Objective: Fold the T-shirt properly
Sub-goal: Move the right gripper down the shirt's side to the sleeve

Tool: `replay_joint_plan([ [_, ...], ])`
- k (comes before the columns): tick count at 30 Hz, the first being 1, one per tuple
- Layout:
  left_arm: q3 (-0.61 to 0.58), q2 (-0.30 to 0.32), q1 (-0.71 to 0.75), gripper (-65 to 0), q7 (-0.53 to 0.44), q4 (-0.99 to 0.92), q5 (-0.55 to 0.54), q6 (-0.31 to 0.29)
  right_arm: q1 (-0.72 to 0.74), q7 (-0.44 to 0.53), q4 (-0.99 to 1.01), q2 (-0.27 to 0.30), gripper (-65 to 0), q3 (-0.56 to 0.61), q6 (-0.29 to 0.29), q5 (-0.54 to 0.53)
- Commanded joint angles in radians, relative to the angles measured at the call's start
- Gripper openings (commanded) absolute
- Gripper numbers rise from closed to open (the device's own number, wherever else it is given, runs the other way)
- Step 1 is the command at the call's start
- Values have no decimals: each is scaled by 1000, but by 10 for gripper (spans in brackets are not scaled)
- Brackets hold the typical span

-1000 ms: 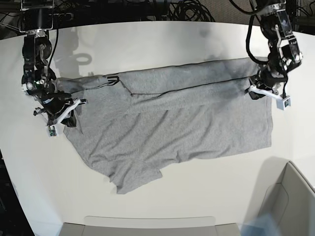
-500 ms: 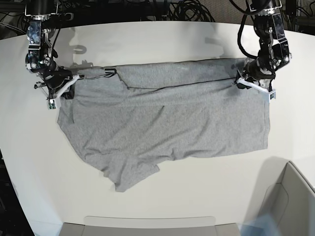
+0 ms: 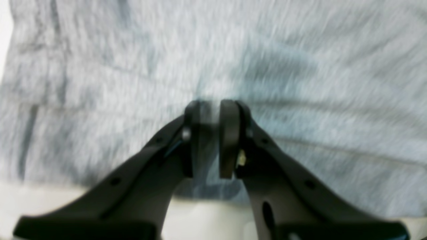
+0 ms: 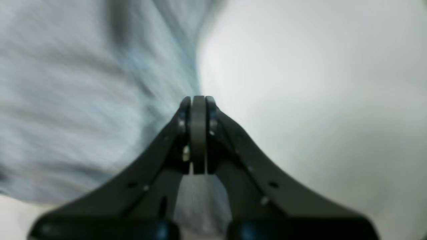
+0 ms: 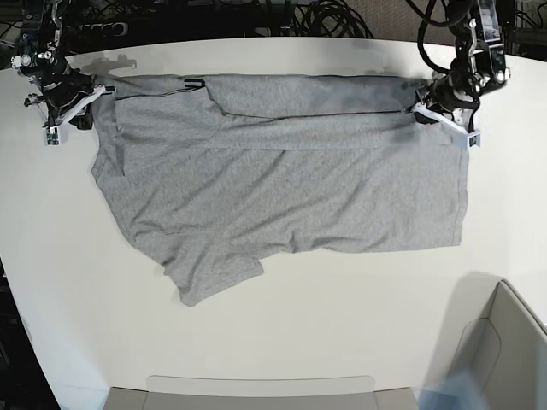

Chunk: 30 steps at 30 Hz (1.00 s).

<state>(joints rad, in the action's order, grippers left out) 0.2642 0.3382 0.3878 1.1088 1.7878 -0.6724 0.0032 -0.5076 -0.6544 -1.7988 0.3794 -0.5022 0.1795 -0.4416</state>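
Next, my right gripper will push the grey T-shirt's [image 5: 154,195] edge inward with its empty fingers shut, at a spot just behind the base of the far sleeve.
The light grey T-shirt [image 5: 291,188] lies spread plain side up on the white table [image 5: 342,342], its far edge lying flat beneath both arms. One sleeve [image 5: 214,278] points toward the near left. My left gripper [image 5: 425,106] is at the shirt's far right corner; in the left wrist view, the left gripper [image 3: 209,133] is slightly open above the T-shirt [image 3: 300,66]. At the far left corner my right gripper [image 5: 81,98] is shut above the cloth, holding nothing. The right wrist view is blurred: the right gripper [image 4: 198,133] has its jaws pressed together, with the T-shirt [image 4: 66,83] running in under them.
A grey bin [image 5: 504,350] stands at the near right corner. A flat grey tray [image 5: 256,393] lies along the near edge. Black cables [image 5: 325,17] run behind the table's far edge. Bare table lies in front of the shirt.
Both grippers have moved toward the table's far edge, with the shirt lying free beneath them. The cloth is now not held at its far left corner by my right gripper.
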Motion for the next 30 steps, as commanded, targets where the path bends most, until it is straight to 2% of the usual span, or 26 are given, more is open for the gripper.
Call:
replay_joint_plan([
  [1, 5, 12, 0, -531, -5, 68, -2, 4, 27, 25, -65, 7, -650, -25, -1, -9],
  [4, 5, 9, -10, -531, -3, 120, -2, 5, 119, 21, -131, -9, -650, -23, -1, -6],
  [7, -6, 8, -91, -531, -3, 119, 0, 5, 257, 5, -106, -4, -650, 14, -1, -3],
  [12, -4, 6, -146, -531, 24, 119, 0, 5, 600, -180, 98, 34, -650, 198, -1, 17],
  [14, -6, 6, -177, -531, 38, 117, 0, 5, 712, -173, 218, 33, -650, 287, -1, 63],
  [16, -6, 6, -183, -531, 38, 117, 0, 5, 806, -127, 353, 22, -650, 382, -2, 139],
  [19, -6, 5, -183, -531, 38, 117, 0, 5, 910, -37, 577, -30, -650, 437, -7, 243],
  [22, -4, 5, -183, -531, 38, 117, 0, 4, 970, 61, 795, -76, -650, 443, -8, 313],
  [24, 1, 5, -183, -531, 38, 117, 0, 4, 981, 104, 894, -89, -650, 445, -8, 317],
  [26, -1, 5, -183, -531, 38, 117, 0, 4, 975, 86, 911, -90, -650, 446, -8, 317],
  [30, -4, 3, -183, -531, 38, 116, 0, 5, 854, -84, 741, -79, -650, 437, -5, 317],
])
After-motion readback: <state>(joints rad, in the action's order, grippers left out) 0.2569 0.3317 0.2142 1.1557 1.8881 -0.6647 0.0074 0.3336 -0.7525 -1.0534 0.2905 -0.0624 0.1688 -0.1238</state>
